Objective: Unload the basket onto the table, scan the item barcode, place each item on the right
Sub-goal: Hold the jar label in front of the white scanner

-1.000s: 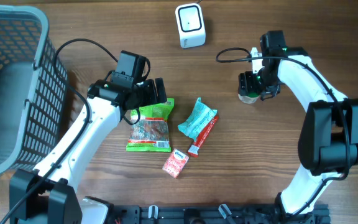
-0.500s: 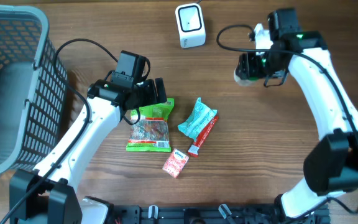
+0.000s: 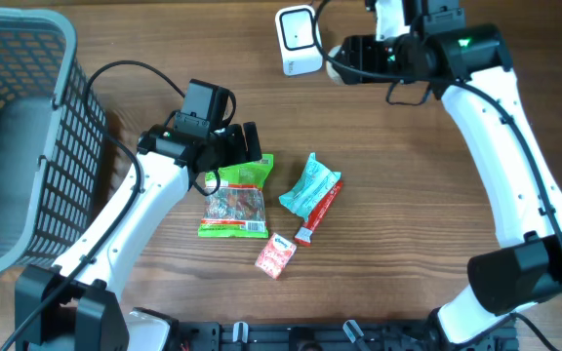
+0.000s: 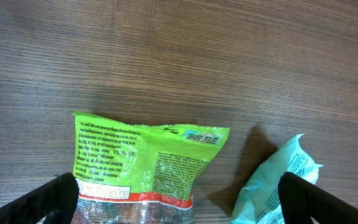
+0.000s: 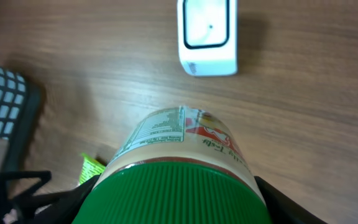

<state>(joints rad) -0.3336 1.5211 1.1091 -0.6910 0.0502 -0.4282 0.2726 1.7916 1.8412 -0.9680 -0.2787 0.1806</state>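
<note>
I need to use my right gripper to set the jar down and release it on the bare table (image 3: 440, 173), well past the teal packet from the basket. The jar is in the air beside the scanner.
My right gripper (image 3: 357, 57) is shut on a jar (image 5: 180, 135) with a green ribbed lid (image 5: 176, 194) and a printed label. It holds the jar on its side in the air, just right of the white scanner (image 3: 299, 39). In the right wrist view the scanner (image 5: 207, 34) lies straight ahead of the jar's far end. My left gripper (image 3: 234, 146) hangs open over the top edge of a green snack bag (image 4: 148, 162), with a finger (image 4: 48, 202) on either side and nothing gripped.
A teal packet (image 3: 310, 183), a red stick pack (image 3: 320, 213) and a small red packet (image 3: 275, 255) lie beside the green snack bag (image 3: 234, 200) mid-table. A grey mesh basket (image 3: 61, 117) fills the left side. The scanner's cable runs off the back edge.
The right arm has lifted the jar and carried it up and left, from the right of the table to beside the scanner, tipping it sideways. The left arm has not moved.
</note>
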